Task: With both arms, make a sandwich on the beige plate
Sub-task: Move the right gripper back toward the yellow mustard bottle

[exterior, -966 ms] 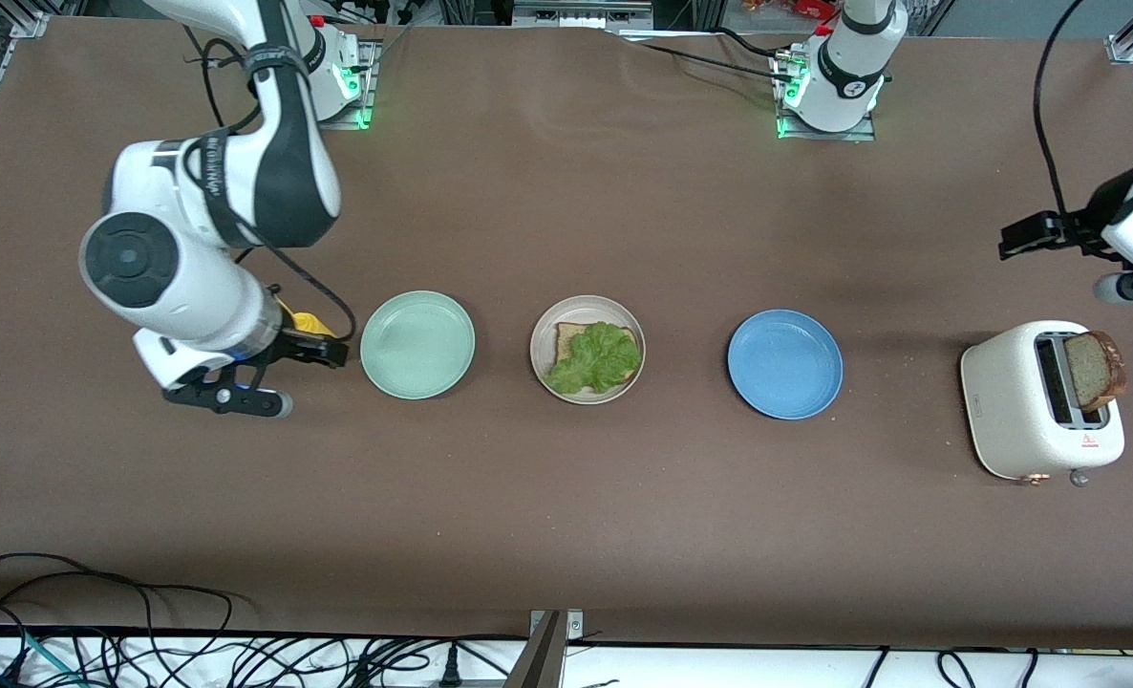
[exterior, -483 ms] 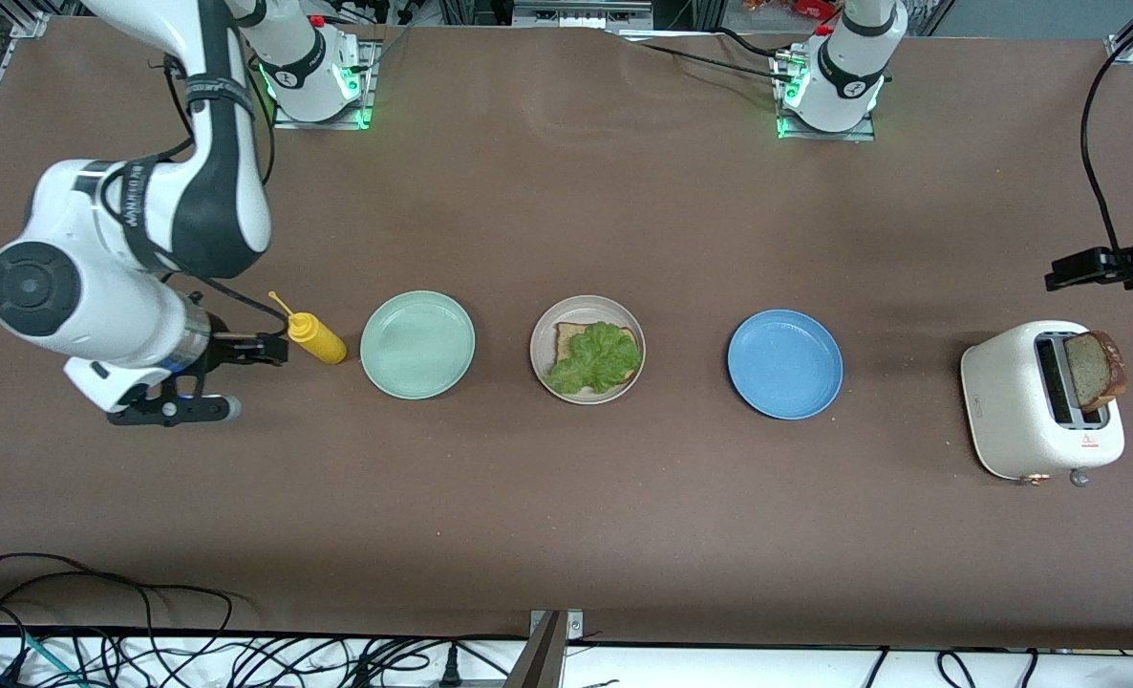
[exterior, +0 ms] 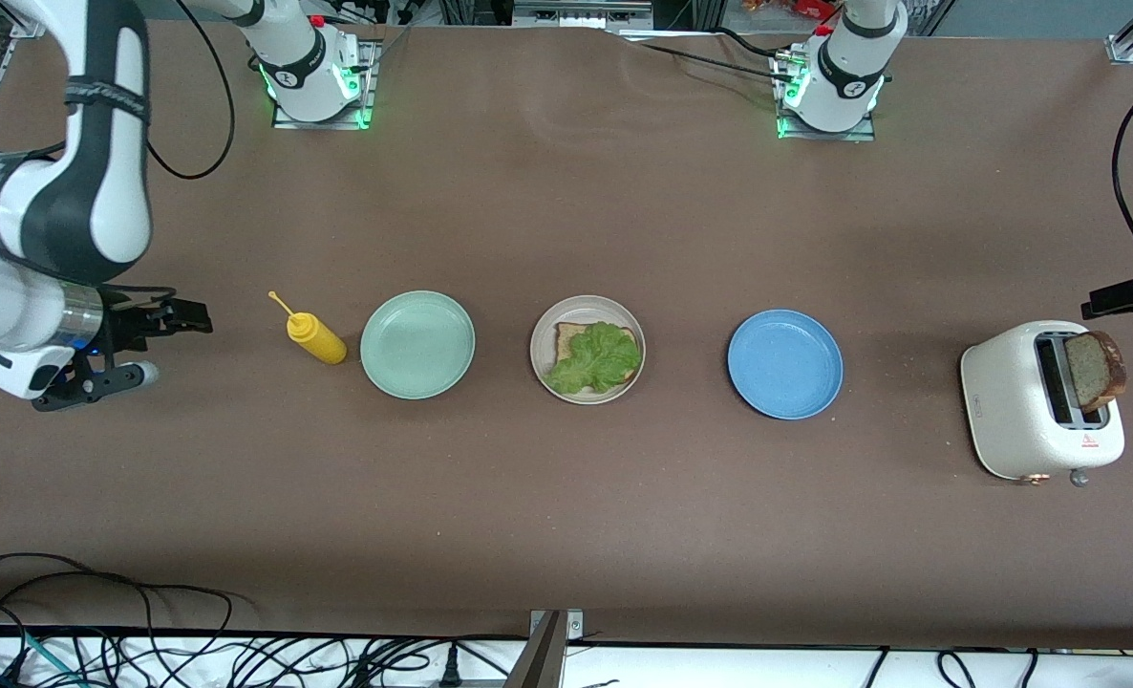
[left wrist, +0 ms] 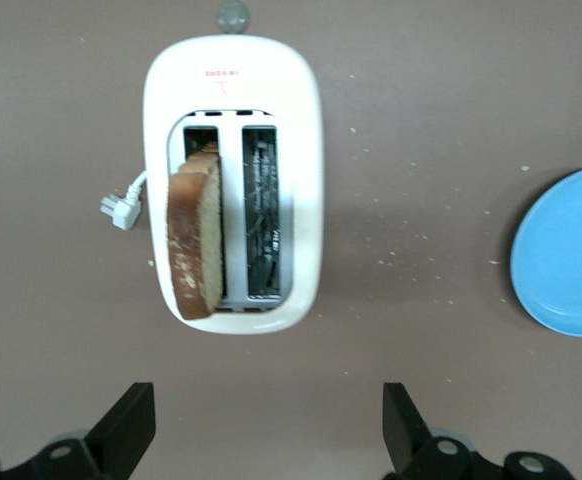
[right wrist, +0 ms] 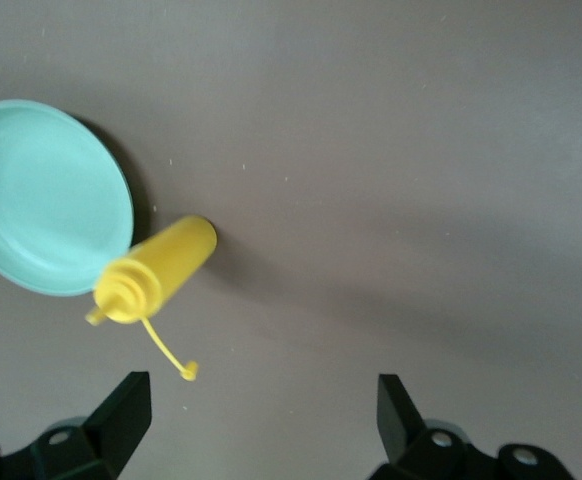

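I should next move my right gripper to the yellow squeeze bottle beside the mint-green plate and close it on the middle of the bottle's body [exterior: 321, 340] [right wrist: 178, 259].
The beige plate [exterior: 540, 330] sits mid-table with a brown bread slice [exterior: 563, 336] on it and a ruffled green lettuce leaf [exterior: 597, 358] on top. A second bread slice [exterior: 1094, 371] [left wrist: 196, 240] stands up out of a slot of the white toaster [exterior: 1011, 401] [left wrist: 301, 150] at the left arm's end of the table. My left gripper [left wrist: 269, 410] hangs open and empty over the table beside the toaster; the front view shows only one of its fingers [exterior: 1116, 298] at the frame's edge. My right gripper [exterior: 175, 346] [right wrist: 266, 410] is open and empty above bare table beside the yellow bottle.
A yellow squeeze bottle [exterior: 313, 336] [right wrist: 156, 270] stands next to the mint-green plate [exterior: 417, 344] [right wrist: 41, 200]. A blue plate [exterior: 784, 363] [left wrist: 566, 250] lies between the beige plate and the toaster. Cables run along the table's front edge [exterior: 146, 631].
The right arm has swung away from the yellow bottle toward its own end of the table. The left arm has drifted farther toward the table's edge, mostly out of the front view.
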Robot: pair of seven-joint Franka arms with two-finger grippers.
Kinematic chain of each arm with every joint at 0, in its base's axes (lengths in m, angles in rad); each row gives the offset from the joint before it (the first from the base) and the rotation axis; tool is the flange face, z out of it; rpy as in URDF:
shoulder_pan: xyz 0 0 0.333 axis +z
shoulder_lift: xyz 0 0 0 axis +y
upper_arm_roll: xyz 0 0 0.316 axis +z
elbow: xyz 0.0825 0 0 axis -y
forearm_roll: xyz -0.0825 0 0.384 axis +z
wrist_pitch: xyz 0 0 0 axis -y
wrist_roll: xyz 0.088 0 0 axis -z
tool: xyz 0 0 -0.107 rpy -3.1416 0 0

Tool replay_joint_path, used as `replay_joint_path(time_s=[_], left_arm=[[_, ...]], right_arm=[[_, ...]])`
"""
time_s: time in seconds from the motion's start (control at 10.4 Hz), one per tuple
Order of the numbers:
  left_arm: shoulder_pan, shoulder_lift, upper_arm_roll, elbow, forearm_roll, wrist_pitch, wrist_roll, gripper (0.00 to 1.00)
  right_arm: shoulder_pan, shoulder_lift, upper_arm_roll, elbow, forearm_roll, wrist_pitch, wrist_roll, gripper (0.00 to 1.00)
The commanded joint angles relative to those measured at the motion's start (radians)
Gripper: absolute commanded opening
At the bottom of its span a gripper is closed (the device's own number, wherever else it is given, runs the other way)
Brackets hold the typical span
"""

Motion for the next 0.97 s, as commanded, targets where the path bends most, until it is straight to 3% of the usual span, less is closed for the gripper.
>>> replay_joint_path(time_s=[0.0,0.19,0.68,0.87], left_arm=[[0.02,0.033,-0.01,0.013,0.026,0.036,0.029,1.0],[0.045,0.06,-0.01,0.013,0.028,0.076,0.03,1.0],[0.068,0.097,-0.01,0.013,0.028,0.113,0.05,1.0],[0.069,0.12,-0.01,0.012,0.028,0.154,0.05,1.0]], right_arm=[[-0.181,-0.054,0.129,-0.098,0.05,0.056,-0.215,1.0],[-0.294,-0.051,0.205,-0.141,0.132,0.058,-0.425,1.0],[-0.352,0.057,0.207,-0.149,0.433,-0.044,-1.006,1.0],[-0.355,0.092,0.208,-0.141,0.464,-0.075,-1.21,1.0]])
